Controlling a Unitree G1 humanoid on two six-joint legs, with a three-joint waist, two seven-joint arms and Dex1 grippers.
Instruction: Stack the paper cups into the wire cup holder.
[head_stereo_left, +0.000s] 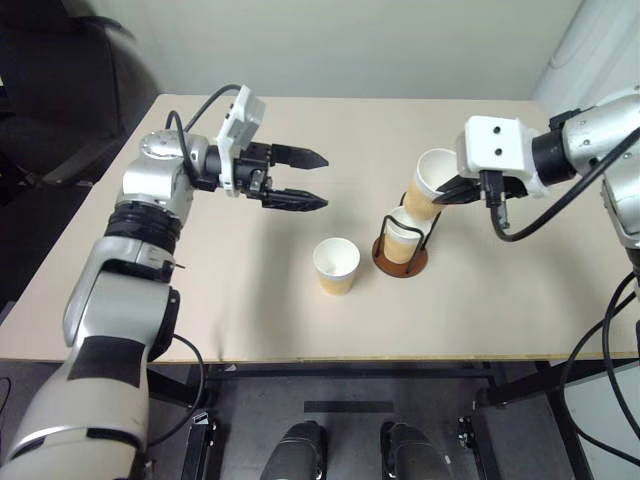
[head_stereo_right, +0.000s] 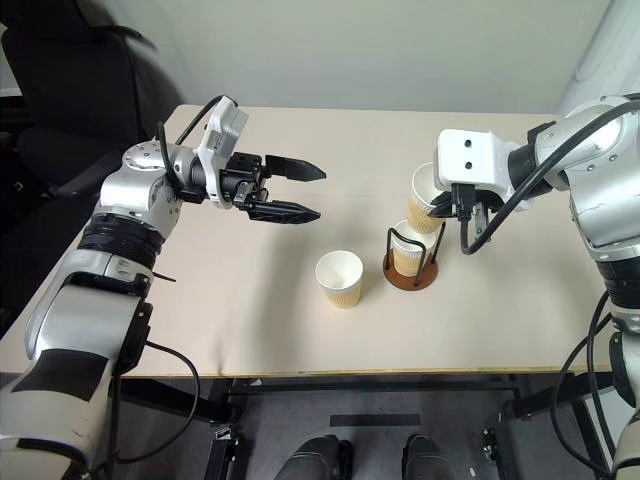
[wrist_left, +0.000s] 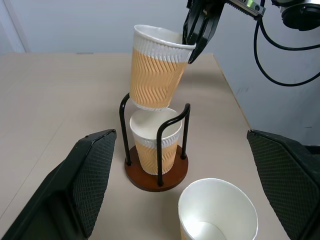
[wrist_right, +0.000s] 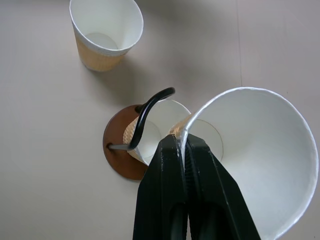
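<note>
Next, my right gripper releases the tilted paper cup, now hanging just above the upright one, inside the upright cup (head_stereo_left: 406, 234) (wrist_right: 159, 129) between the black loops of the holder.
The wire cup holder (head_stereo_left: 400, 258) stands on the table with one paper cup (wrist_left: 152, 145) upright inside its black loops. A second paper cup (head_stereo_left: 428, 186) hangs tilted just above that one, its bottom at the loops' top, and my right gripper (wrist_left: 194, 42) is shut on its rim. In the right wrist view the fingers (wrist_right: 172, 200) pinch the rim of the held cup (wrist_right: 260, 165). A third cup (head_stereo_left: 336, 265) stands upright on the table just left of the holder. My left gripper (head_stereo_left: 316, 180) hovers open to the left, pointing toward the holder, with nothing in it.
The beige table (head_stereo_left: 250, 300) has free room around the cups. A dark chair (head_stereo_right: 60, 90) stands beyond the table's far left corner. The table's front edge (head_stereo_left: 350, 358) runs close below the loose cup.
</note>
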